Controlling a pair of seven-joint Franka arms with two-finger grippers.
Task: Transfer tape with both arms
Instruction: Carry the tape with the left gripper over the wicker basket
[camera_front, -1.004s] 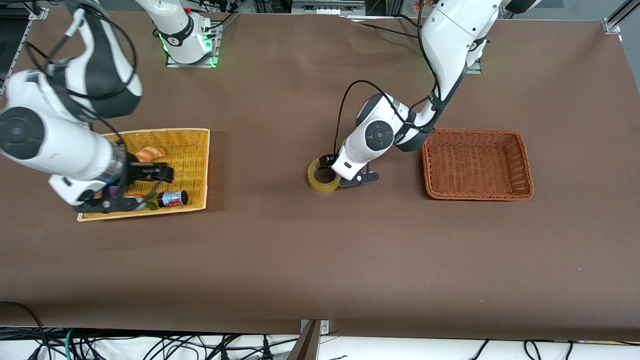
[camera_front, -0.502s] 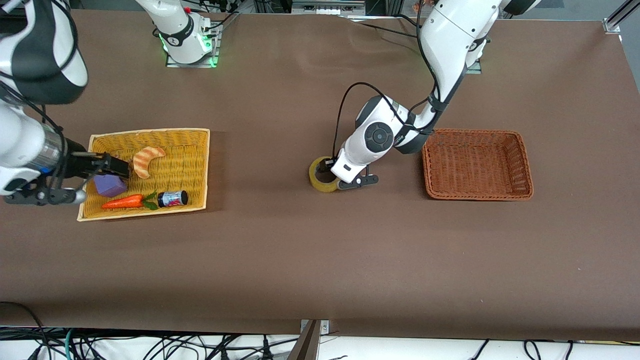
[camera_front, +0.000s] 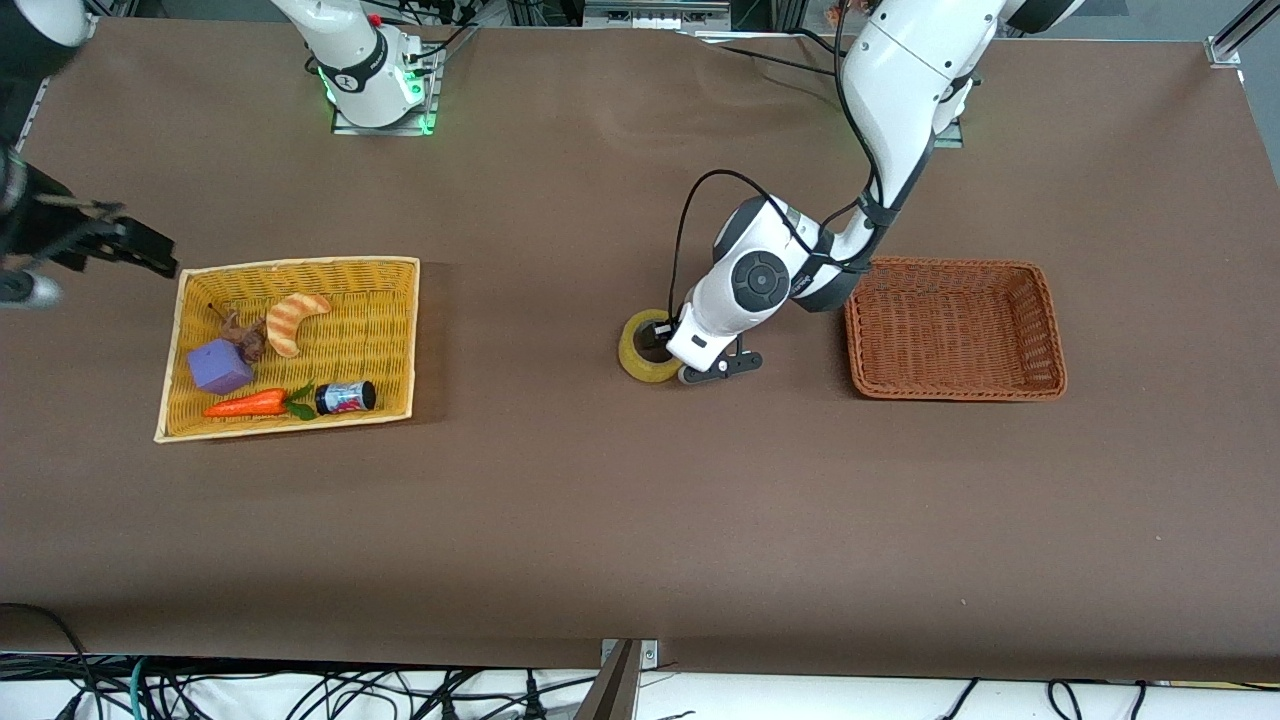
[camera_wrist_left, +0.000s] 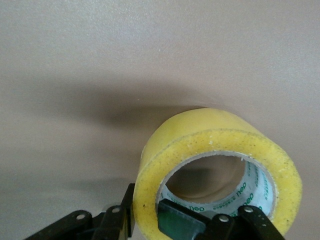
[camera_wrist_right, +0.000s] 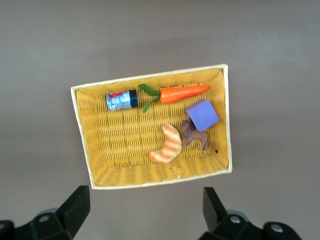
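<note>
My left gripper has the tape, down low over the table between the two baskets now. Next, I put it down in the orange-brown basket, by that basket's side nearest the yellow basket (camera_front: 908, 347).
The tape (camera_front: 640, 358) is a yellow ring with a pale core, down at the brown table in the middle, beside the orange-brown basket. My left gripper (camera_front: 668, 356) is shut on the tape's wall. In the left wrist view one finger (camera_wrist_left: 180, 222) is inside the ring of the tape (camera_wrist_left: 215, 142) and the other presses its outer face; the left gripper (camera_wrist_left: 148, 220) pinches the wall between them. My right gripper (camera_front: 130, 245) is up over the table at a corner of the yellow basket. The right gripper (camera_wrist_right: 145, 202) is open with nothing between its fingers.
A yellow basket (camera_front: 398, 300) toward the right arm's end holds a striped croissant toy (camera_front: 292, 318), a purple block (camera_front: 218, 366), a carrot (camera_front: 245, 403), a small can (camera_front: 345, 397) and a brown figure (camera_front: 244, 335). An orange-brown basket (camera_front: 950, 264) stands toward the left arm's end.
The left gripper has shut on the tape's wall. The right arm has risen out of the yellow basket and swung away past its corner, its gripper staying open.
</note>
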